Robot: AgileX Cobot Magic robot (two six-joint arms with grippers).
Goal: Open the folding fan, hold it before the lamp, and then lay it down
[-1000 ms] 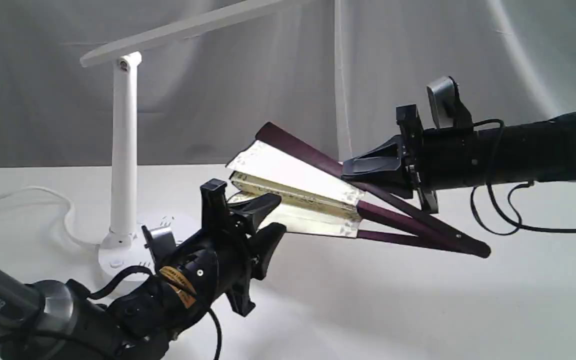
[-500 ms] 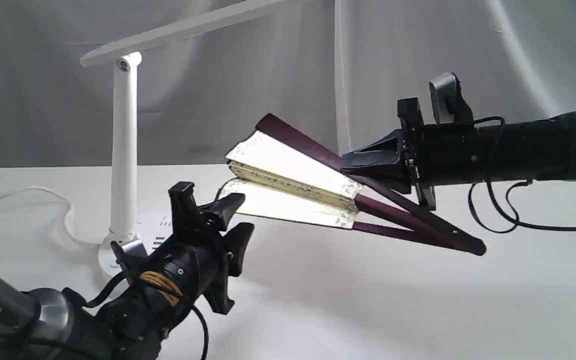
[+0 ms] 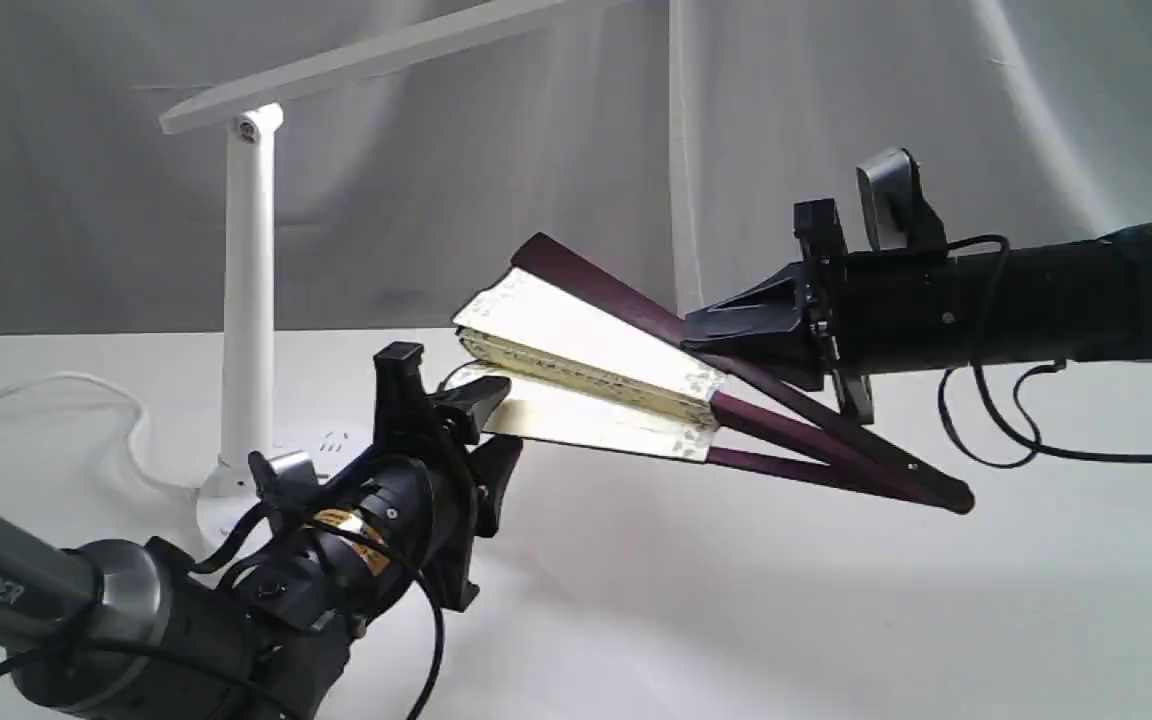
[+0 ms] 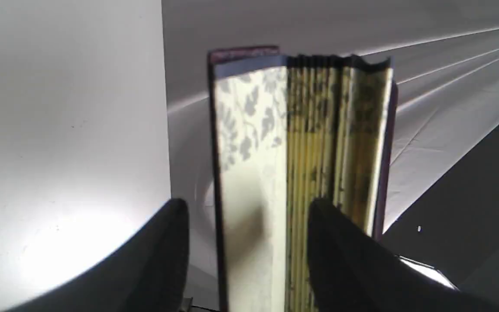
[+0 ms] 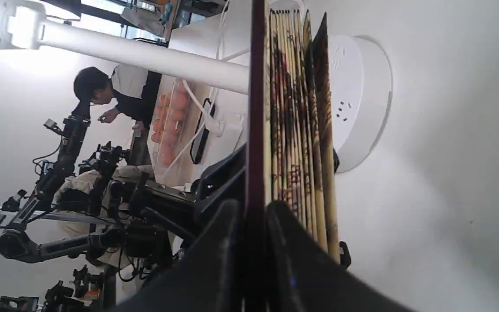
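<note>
My right gripper holds the fan's upper guard about halfway along. I need to open it and take the guard nearer its far end (image 3: 605,290) before spreading the fan.
The folding fan (image 3: 586,345) hangs partly open above the table, its cream leaf pointing toward the lamp and its maroon ribs meeting at the pivot lower right. My right gripper (image 3: 693,337) is shut on the fan's upper maroon guard (image 5: 256,108), with the folded pleats beside it. My left gripper (image 3: 508,415) is open at the tip of the fan's lower leaf. In the left wrist view its fingers (image 4: 167,247) straddle the lower guard and floral‑bordered leaf (image 4: 249,130). The white lamp stands behind at left, with post (image 3: 248,290), head bar (image 3: 366,65) and round base (image 5: 362,99).
A white cable (image 3: 56,395) loops on the table (image 3: 736,620) left of the lamp base. Grey drapes hang behind. The right wrist view shows a person (image 5: 115,95) and other robot arms far beyond the table.
My left gripper drew back to the left and down, then came up and right again to the tip of the lower leaf. The right gripper and fan barely moved.
</note>
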